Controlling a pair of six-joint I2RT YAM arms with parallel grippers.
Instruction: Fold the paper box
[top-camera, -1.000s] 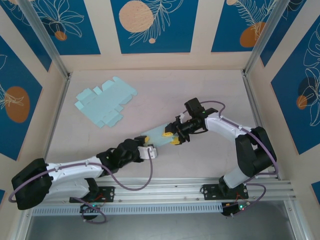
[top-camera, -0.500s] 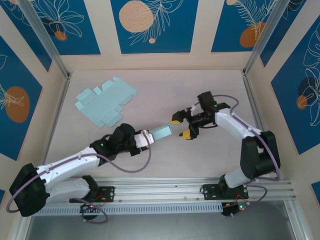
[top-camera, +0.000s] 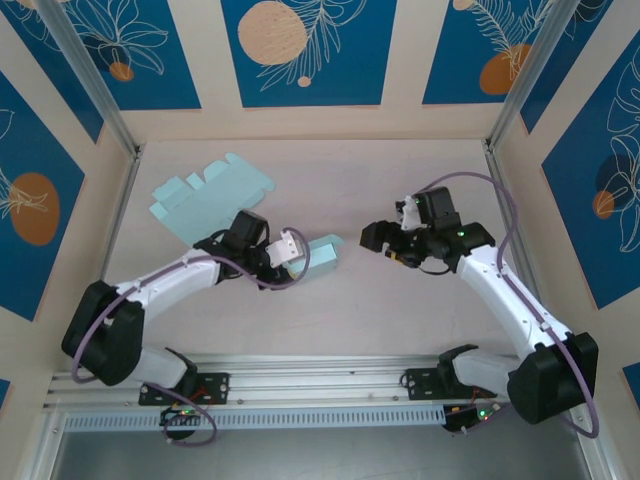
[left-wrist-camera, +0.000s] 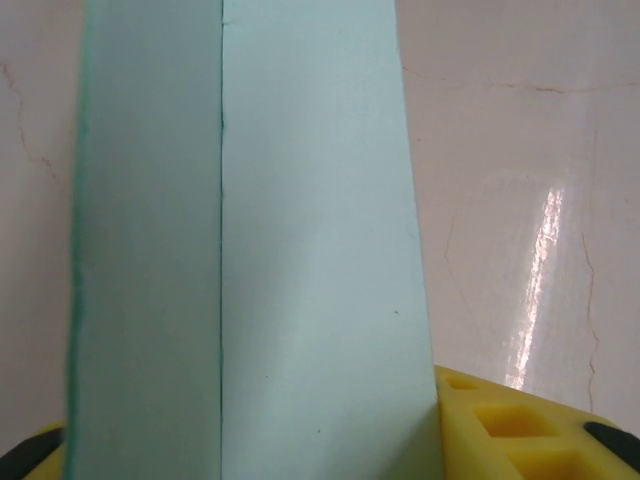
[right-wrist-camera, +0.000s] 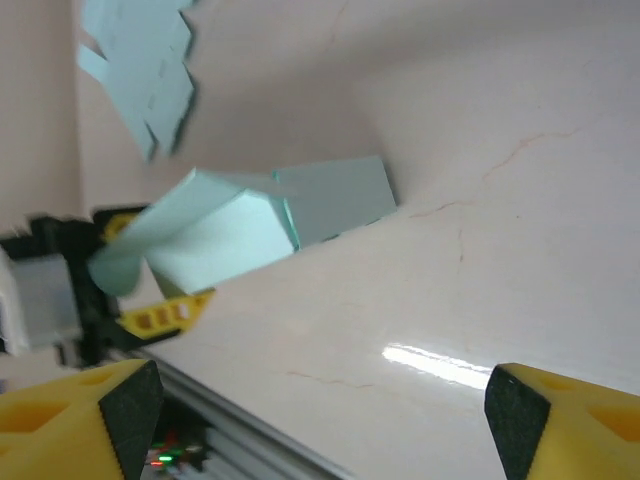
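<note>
The lid's end tab sticks out while my left gripper spans the box's sides, so I will open that left gripper, back off and pinch that end tab (right-wrist-camera: 117, 270).
A pale blue folded paper box (top-camera: 323, 255) lies low over the table at centre, and my left gripper (top-camera: 303, 254) is shut on its left end. In the left wrist view the box (left-wrist-camera: 300, 250) runs up between the yellow fingers (left-wrist-camera: 520, 430). My right gripper (top-camera: 380, 240) stands open to the right of the box, a short gap away, with nothing between its fingers. From the right wrist the box (right-wrist-camera: 270, 215) lies ahead beyond the spread fingertips (right-wrist-camera: 85, 410), held by the left gripper's yellow finger (right-wrist-camera: 160, 315).
A flat, unfolded pale blue box sheet (top-camera: 205, 195) lies at the back left of the table, partly behind my left arm; the same sheet (right-wrist-camera: 140, 60) shows in the right wrist view. Aluminium frame posts (top-camera: 500, 175) and a front rail (top-camera: 330, 375) bound the table (top-camera: 400, 320).
The right gripper has let go of the box and drawn back to the right. The left gripper has carried the box left and further from the rail, turning it.
</note>
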